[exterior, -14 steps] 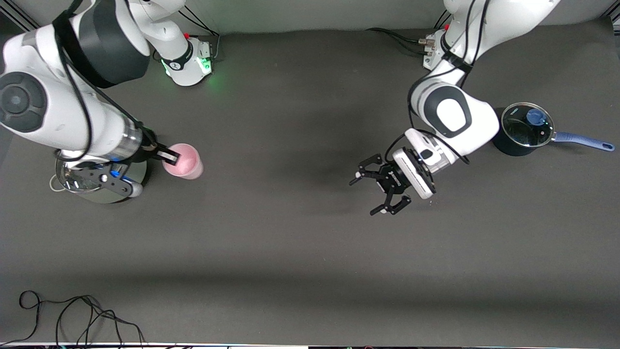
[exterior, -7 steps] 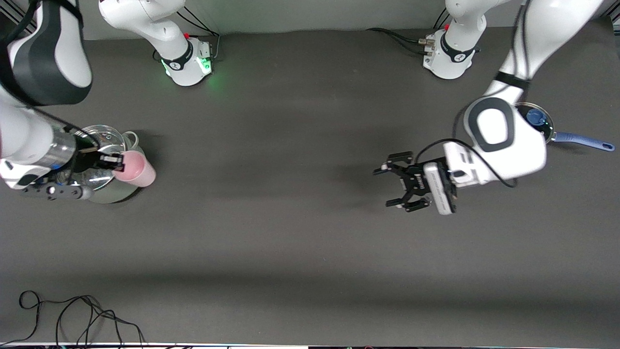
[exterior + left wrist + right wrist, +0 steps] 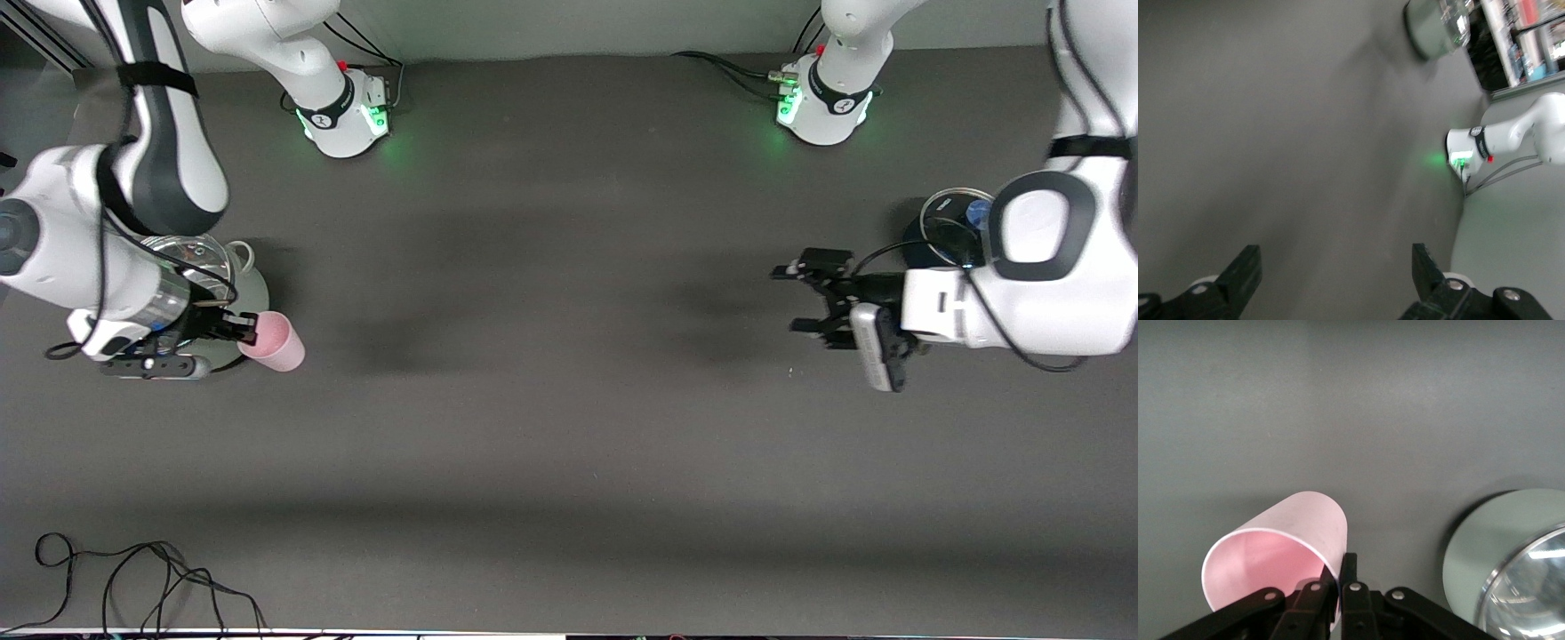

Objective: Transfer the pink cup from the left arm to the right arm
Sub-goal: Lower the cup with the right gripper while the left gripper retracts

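Observation:
Next, my right gripper puts the pink cup, now held tilted over the table, down on the bare table (image 3: 322, 362) (image 3: 1318, 508) beside the pale green pot.
The pink cup (image 3: 274, 341) is held tilted, its mouth toward the right arm, over the table beside a pale green pot. My right gripper (image 3: 242, 328) is shut on the cup's rim. In the right wrist view one finger sits inside the pink cup (image 3: 1281, 550) and one outside, and the right gripper (image 3: 1340, 577) pinches the wall. My left gripper (image 3: 803, 296) is open and empty over the table near the left arm's end. In the left wrist view the left gripper (image 3: 1333, 261) has only bare mat between its fingers.
A pale green pot with a glass lid (image 3: 197, 263) stands under the right wrist and also shows in the right wrist view (image 3: 1511, 560). A dark pot with a glass lid (image 3: 944, 233) is half hidden by the left arm. Black cables (image 3: 133, 578) lie at the front corner.
The right arm has carried the cup toward its own end of the table, beside the pale green pot. The left arm has drawn back toward its end with its gripper still open.

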Available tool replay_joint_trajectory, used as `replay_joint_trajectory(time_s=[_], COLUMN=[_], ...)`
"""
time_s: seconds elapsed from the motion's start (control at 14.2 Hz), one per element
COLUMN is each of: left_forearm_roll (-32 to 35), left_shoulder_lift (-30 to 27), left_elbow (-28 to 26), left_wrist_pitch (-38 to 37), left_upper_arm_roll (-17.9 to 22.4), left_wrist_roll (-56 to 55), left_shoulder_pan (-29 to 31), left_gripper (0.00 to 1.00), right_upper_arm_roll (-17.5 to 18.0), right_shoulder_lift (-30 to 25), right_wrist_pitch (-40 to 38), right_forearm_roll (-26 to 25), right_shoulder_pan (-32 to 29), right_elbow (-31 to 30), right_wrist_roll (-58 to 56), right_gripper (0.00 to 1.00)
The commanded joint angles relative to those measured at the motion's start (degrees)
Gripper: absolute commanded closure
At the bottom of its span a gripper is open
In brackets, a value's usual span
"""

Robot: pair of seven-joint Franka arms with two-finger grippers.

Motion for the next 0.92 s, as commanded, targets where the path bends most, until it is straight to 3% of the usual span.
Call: replay_joint_trajectory(time_s=[0.0,0.14,0.42,0.71,0.85], left_forearm_roll=[7.7,15.2,26.9,35.8,38.6], left_shoulder_lift=[-1.1,-1.1,-3.0,-5.6,-9.0], left_elbow=[5.6,10.7,16.5,17.3,14.0], left_wrist_pitch=[-8.3,-14.6,-22.2,-25.0,-22.5], left_upper_arm_roll=[0.1,0.1,0.2,0.2,0.5], left_wrist_roll=[-6.8,-10.0,-21.2,-32.0,-32.2], left_shoulder_pan=[1.2,1.2,1.2,1.9,2.7], left_gripper=[0.0,0.0,0.0,0.0,0.0], right_upper_arm_roll=[0.0,0.0,0.1,0.2,0.2], right_shoulder_lift=[-2.9,-1.2,1.0,3.9,4.6], right_wrist_pitch=[10.1,17.9,25.1,29.9,30.4], right_forearm_roll=[-1.3,-1.3,-0.7,-0.6,-0.6], right_shoulder_pan=[0.4,0.4,0.5,0.6,0.6], right_elbow=[-9.3,-13.6,-17.5,-19.5,-19.5], right_wrist_roll=[-0.8,-0.7,-0.3,-0.1,-0.1], right_gripper=[1.0,1.0,1.0,1.0,1.0])
